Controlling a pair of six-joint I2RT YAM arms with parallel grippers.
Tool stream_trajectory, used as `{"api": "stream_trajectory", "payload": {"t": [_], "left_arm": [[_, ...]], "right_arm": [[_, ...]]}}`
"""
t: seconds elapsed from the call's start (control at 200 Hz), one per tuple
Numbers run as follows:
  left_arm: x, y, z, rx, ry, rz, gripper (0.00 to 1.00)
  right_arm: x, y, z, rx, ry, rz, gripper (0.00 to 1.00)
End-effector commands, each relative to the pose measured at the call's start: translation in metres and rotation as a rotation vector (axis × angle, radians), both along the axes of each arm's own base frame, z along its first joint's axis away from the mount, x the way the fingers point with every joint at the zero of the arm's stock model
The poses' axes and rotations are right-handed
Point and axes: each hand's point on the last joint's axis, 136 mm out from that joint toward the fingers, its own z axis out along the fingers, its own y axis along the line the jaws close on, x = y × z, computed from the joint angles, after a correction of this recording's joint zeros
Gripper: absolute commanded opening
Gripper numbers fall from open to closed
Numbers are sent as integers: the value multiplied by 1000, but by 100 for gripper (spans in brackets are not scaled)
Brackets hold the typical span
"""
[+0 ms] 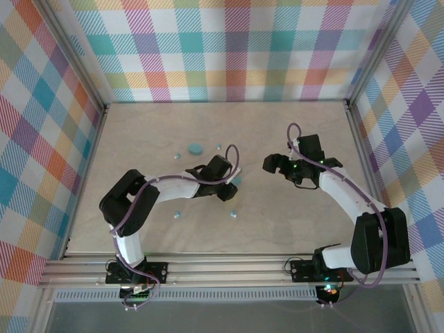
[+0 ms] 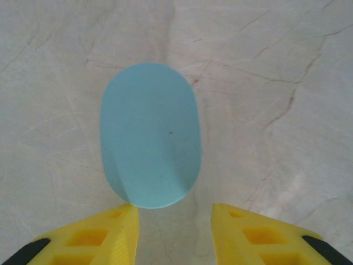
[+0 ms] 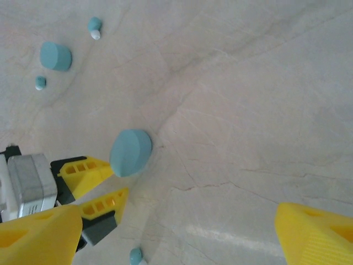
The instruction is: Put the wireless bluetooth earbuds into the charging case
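My left gripper's finger is touching the charging case's near edge and the gap is too narrow, so I should open wider and grip the case's long sides [image 2: 198, 144].
A pale blue oval charging case [image 2: 149, 135] lies closed on the table just ahead of my left gripper [image 2: 175, 221]. The yellow fingers stand a little apart with nothing between them, and the left fingertip [image 2: 118, 221] is at the case's near edge. From above, that case [image 1: 236, 181] peeks out beside the left gripper [image 1: 232, 186]. My right gripper [image 3: 176, 237] hangs wide open and empty over bare table to the right of the case [image 3: 130, 152]. Tiny earbuds [image 1: 234, 214] [image 1: 177, 214] [image 1: 176, 156] lie scattered around.
A second pale blue case [image 1: 195, 148] lies farther back, with another earbud [image 1: 218, 147] to its right. The right wrist view also takes in that case [image 3: 55, 55] and an earbud [image 3: 135, 255] near the frame's bottom. Checked walls enclose the table [image 1: 291, 132].
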Motion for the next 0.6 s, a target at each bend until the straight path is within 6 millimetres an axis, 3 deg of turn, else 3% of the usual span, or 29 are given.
{"api": "stream_trajectory", "payload": {"t": [0.0, 0.155, 0.24, 0.355, 0.51, 0.595], "left_arm": [[0, -12, 26, -93, -53, -68, 41], [11, -8, 24, -90, -31, -8, 68], [17, -6, 27, -155, 13, 27, 77], [20, -5, 23, -159, 36, 31, 77], [19, -11, 9, -144, 81, -1, 65], [20, -15, 5, -152, 92, -8, 63]], "right_arm": [[2, 0, 3, 3, -38, 15, 90], [-4, 0, -12, 1, 19, 12, 90], [-7, -1, -20, 5, 44, -8, 91], [-10, -2, -26, 17, 59, -25, 92], [-12, -2, -29, 17, 69, -28, 92], [-13, -2, -32, 17, 78, -28, 92]]}}
